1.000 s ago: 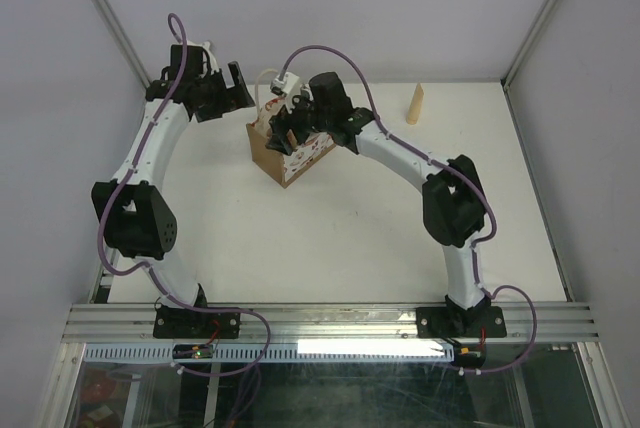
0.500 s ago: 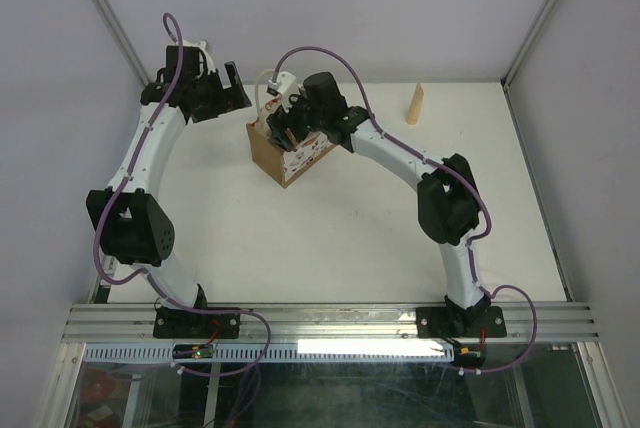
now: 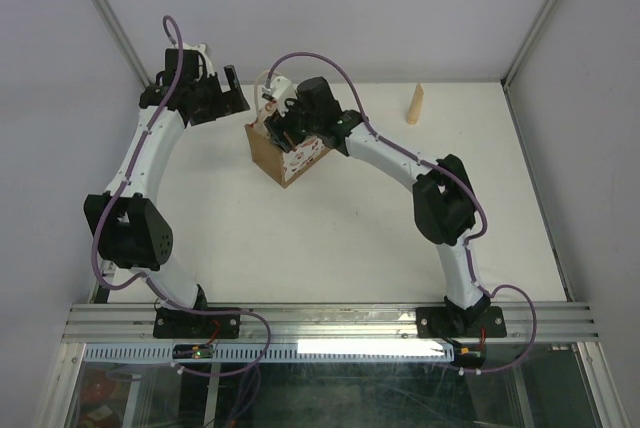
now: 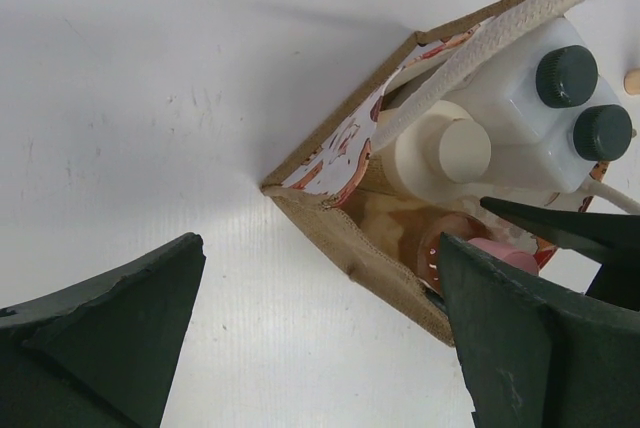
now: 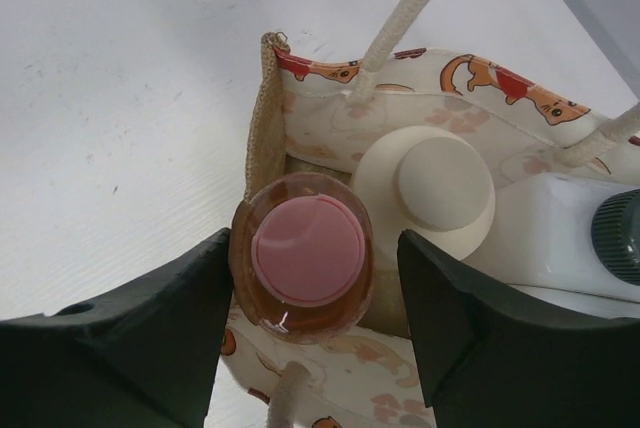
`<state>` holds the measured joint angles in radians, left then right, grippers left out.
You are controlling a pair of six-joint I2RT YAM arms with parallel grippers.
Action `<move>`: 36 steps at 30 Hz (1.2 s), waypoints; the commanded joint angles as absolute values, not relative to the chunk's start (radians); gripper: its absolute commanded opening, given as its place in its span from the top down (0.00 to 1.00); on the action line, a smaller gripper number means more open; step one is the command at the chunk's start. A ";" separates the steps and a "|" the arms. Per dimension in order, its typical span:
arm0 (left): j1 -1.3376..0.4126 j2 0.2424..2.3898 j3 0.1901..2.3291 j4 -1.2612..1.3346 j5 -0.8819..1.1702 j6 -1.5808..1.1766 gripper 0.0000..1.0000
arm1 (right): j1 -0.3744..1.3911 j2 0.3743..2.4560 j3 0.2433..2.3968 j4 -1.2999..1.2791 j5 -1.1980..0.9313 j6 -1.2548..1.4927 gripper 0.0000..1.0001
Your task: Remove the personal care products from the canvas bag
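My right gripper's fingers are shallow and off centre around the orange-pink bottle. Next, I open them, reach deeper and close on the bottle's body [image 5: 308, 324] before lifting.
The canvas bag [image 3: 283, 155] stands at the back middle of the table, brown with a printed lining [image 5: 470, 83]. Inside stand an orange-pink bottle [image 5: 308, 253] with a pink cap, a cream bottle [image 5: 430, 188] and two white bottles with dark caps [image 4: 566, 75]. My right gripper [image 5: 312, 263] is open and lowered into the bag's mouth. Its fingers straddle the orange-pink bottle: the left finger is against it, the right finger stands apart. My left gripper [image 4: 320, 348] is open and empty, above the table just left of the bag [image 4: 345, 248]. A tan flat tube [image 3: 415, 104] stands on the table at the back right.
The bag's pale rope handles [image 5: 405, 3] rise beside my right gripper's fingers. White walls close the cell at the back and on both sides. The left arm [image 3: 150, 153] arcs along the left edge, and the right arm [image 3: 440, 198] crosses from the right.
My right gripper has moved a little left and down onto the bag's mouth. The left arm has drawn slightly to the front and left. The bag has not moved.
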<state>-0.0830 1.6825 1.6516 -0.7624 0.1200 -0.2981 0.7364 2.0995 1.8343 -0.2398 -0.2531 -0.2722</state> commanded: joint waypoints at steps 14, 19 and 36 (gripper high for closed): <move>-0.072 1.632 1.652 -0.729 0.100 -0.285 0.01 | 0.693 2.026 1.819 -0.242 -0.333 -0.284 0.24; -0.071 1.635 1.651 -0.729 0.102 -0.288 0.01 | 0.668 1.985 1.788 -0.193 -0.446 -0.242 0.22; -0.071 1.631 1.653 -0.734 0.101 -0.281 0.01 | 0.717 2.078 1.834 -0.233 -0.359 -0.333 0.21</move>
